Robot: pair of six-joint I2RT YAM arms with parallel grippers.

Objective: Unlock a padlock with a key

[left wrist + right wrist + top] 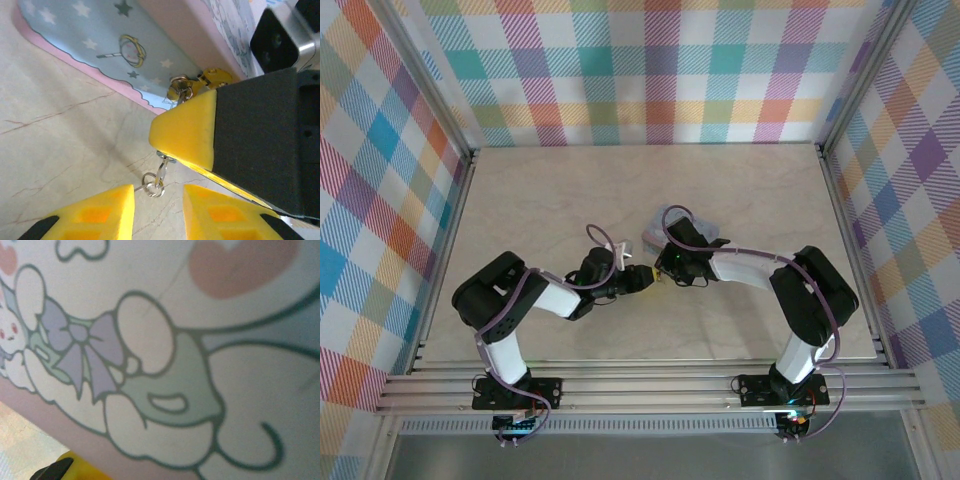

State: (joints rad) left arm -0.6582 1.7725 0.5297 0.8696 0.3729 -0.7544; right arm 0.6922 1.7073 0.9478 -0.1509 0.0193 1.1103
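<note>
I need to move my left gripper in, as its open fingers are around the key's wire ring, and pinch the key (162, 169) close to the padlock before turning it.
In the left wrist view my left gripper (159, 196) is open, its yellow fingertips apart just above the table. The key (165, 167) pokes out from under a yellow fingertip (187, 130) of my right gripper, and its small wire ring (153, 189) hangs between my left fingers, touching neither. The padlock is in view just past that right fingertip, beside the box's metal hasp (181, 91). From above, the left gripper (647, 281) and right gripper (664, 271) meet tip to tip in front of the box (688, 229). The right jaws are nearly closed, stopped on the key.
The pale blue cartoon-printed box (100, 40) with a pink edge lies on the marble tabletop (60, 150), and its printed face (200, 340) is very close in the right wrist view. A sliver of yellow finger (75, 467) shows there. Checked walls ring the table (540, 190).
</note>
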